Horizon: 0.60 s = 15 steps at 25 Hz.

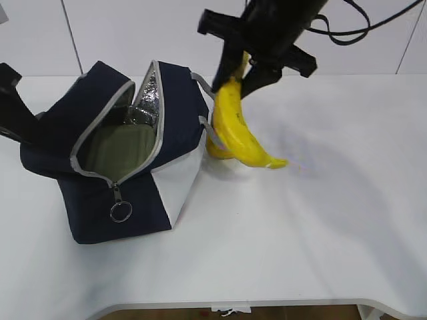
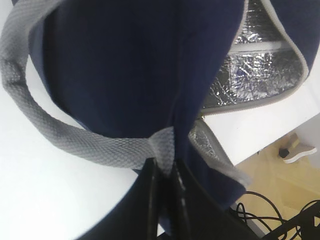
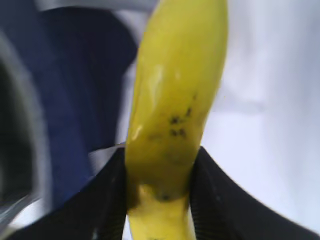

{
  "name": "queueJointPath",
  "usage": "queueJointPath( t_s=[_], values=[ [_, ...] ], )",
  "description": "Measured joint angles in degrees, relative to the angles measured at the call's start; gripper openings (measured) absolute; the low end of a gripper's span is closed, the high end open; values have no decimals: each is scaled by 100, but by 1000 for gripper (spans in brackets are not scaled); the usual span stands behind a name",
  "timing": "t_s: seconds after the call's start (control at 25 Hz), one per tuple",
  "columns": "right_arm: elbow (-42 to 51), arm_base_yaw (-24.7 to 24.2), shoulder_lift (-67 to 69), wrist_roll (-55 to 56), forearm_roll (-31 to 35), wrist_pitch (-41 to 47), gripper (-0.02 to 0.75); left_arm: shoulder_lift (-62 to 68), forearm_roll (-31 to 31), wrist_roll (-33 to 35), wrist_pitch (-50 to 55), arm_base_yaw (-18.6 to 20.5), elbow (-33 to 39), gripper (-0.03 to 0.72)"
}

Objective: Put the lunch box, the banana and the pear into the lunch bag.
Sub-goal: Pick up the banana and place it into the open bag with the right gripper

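Observation:
My right gripper should release the banana on the lunch box's sage-green lid [image 1: 130,141] inside the open navy lunch bag.
The navy lunch bag [image 1: 170,100] stands open at the left and shows its silver foil lining [image 1: 148,93]. The lunch box's sage-green lid [image 1: 120,150] shows inside it. My right gripper [image 1: 241,70] is shut on the top end of the banana [image 1: 237,127] and holds it hanging just right of the bag; it fills the right wrist view [image 3: 172,110] between the fingers [image 3: 105,200]. A yellow-orange lump, apparently the pear [image 1: 217,151], lies on the table behind the banana, against the bag. My left gripper [image 2: 164,165] is shut on the bag's grey strap handle [image 2: 100,147].
The white table [image 1: 320,220] spreads to the right and front of the bag. The zipper's ring pull [image 1: 121,211] hangs at the bag's front. The left arm [image 1: 12,107] is behind the bag's left side. The table edge and floor cables [image 2: 280,215] show beyond the bag.

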Motion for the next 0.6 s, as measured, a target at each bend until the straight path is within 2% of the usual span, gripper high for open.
queueJointPath(
  t_s=[0.16,0.44,0.6],
  values=[
    [-273,0,1,-695,1217,-336,276,0,0,0,0,0,0,9],
    [-293,0,52,-1090,2386,-1486,276,0,-10,0,0,0,0,9],
    [-298,0,324,-1720,3508,-1620,276,0,-21,0,4,0,0,9]
  ],
)
